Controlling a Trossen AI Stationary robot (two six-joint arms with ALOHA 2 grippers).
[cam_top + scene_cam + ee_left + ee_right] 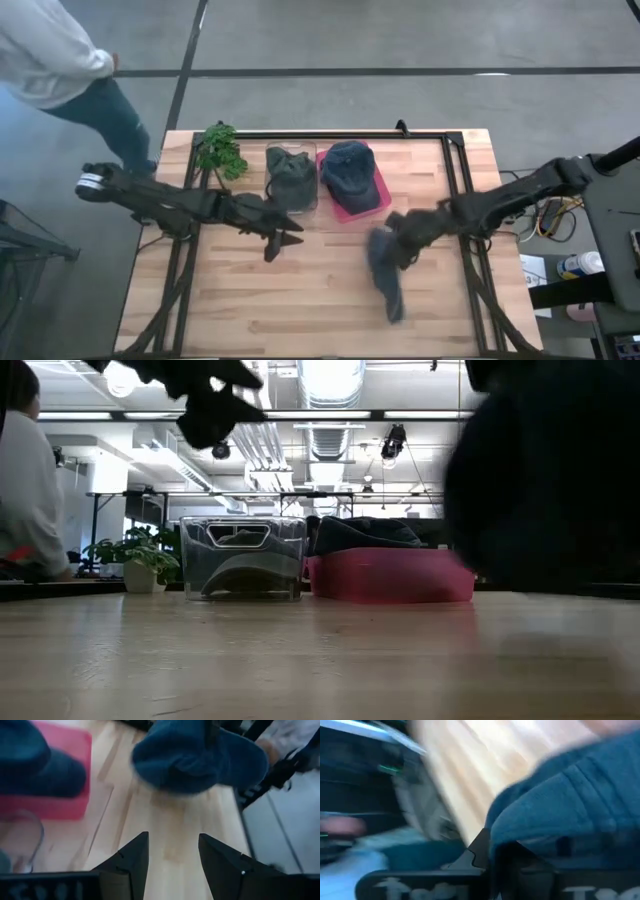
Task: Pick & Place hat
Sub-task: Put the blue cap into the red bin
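The robot's right gripper needs to put the blue hat down on the bare wood just nearer than the pink tray (pixel 350 268).
A blue hat (pixel 386 278) hangs from my right gripper (pixel 394 240), which is shut on it right of the table's middle. The same hat fills the right wrist view (pixel 570 805) and shows in the left wrist view (pixel 200 757). A second blue hat (pixel 348 170) lies on a pink tray (pixel 340 208) at the far side. A dark green hat (pixel 290 175) sits in a clear container (pixel 243 557) to the tray's left. My left gripper (pixel 284 240) hovers open near the container, with nothing between its fingers (pixel 131 857). My right gripper has the blue hat by its upper end (pixel 506 842). The cloth drapes over the fingers and hides which part they are on. The fingers slant down from the table's right side. The hat hangs below them toward the near edge, and in the low view its lower edge (pixel 520 582) stands above the tabletop.
A small potted plant (pixel 221 150) stands at the far left corner. A person (pixel 55 60) stands beyond the table's far left. A black frame (pixel 455 170) runs around the wooden top. Bare wood (pixel 300 310) lies toward the near edge.
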